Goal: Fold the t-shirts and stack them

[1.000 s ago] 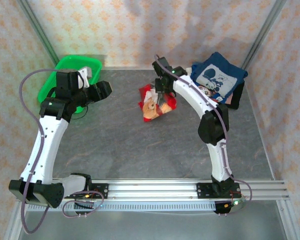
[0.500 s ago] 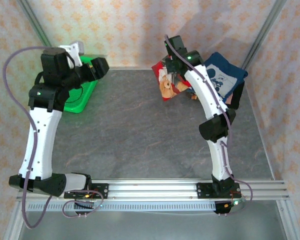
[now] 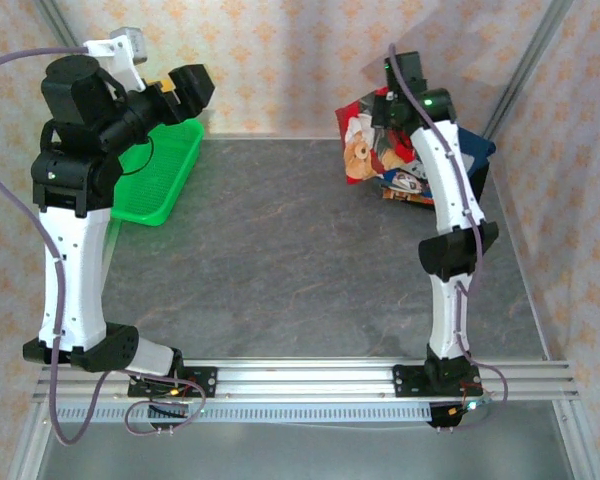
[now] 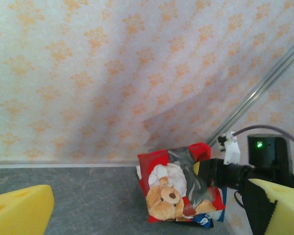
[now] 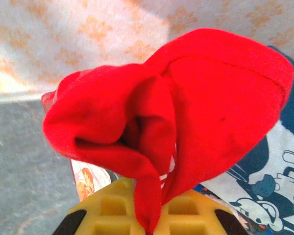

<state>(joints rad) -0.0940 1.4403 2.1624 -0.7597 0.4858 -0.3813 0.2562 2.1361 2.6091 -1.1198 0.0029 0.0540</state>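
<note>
My right gripper needs to set the red t-shirt down on top of the navy t-shirt (image 5: pixel 264 176), close to the metal corner post, and let go of it there.
A bright red t-shirt (image 3: pixel 364 142) with a brown teddy-bear print hangs folded in the air at the back right. My right gripper (image 5: pixel 149 220) is shut on its top edge, the red cloth pinched between the yellow pads. Just below and behind it lies the navy t-shirt (image 5: pixel 277 188) with white cartoon print (image 3: pixel 480 150), also seen behind the right arm. In the left wrist view the red t-shirt (image 4: pixel 179 188) faces me with the bear upright. My left gripper (image 3: pixel 200 85) is raised high at the back left, open and holding nothing.
A green plastic basket (image 3: pixel 170 170) stands at the back left under the left arm. Patterned walls close the back and both sides. A metal corner post (image 3: pixel 520 70) rises behind the navy t-shirt. The grey table (image 3: pixel 280 260) stretches toward the rail in front.
The right arm lifted the red t-shirt off the table middle and carried it back and right, over the navy one. The left arm rose and its jaws spread wider.
</note>
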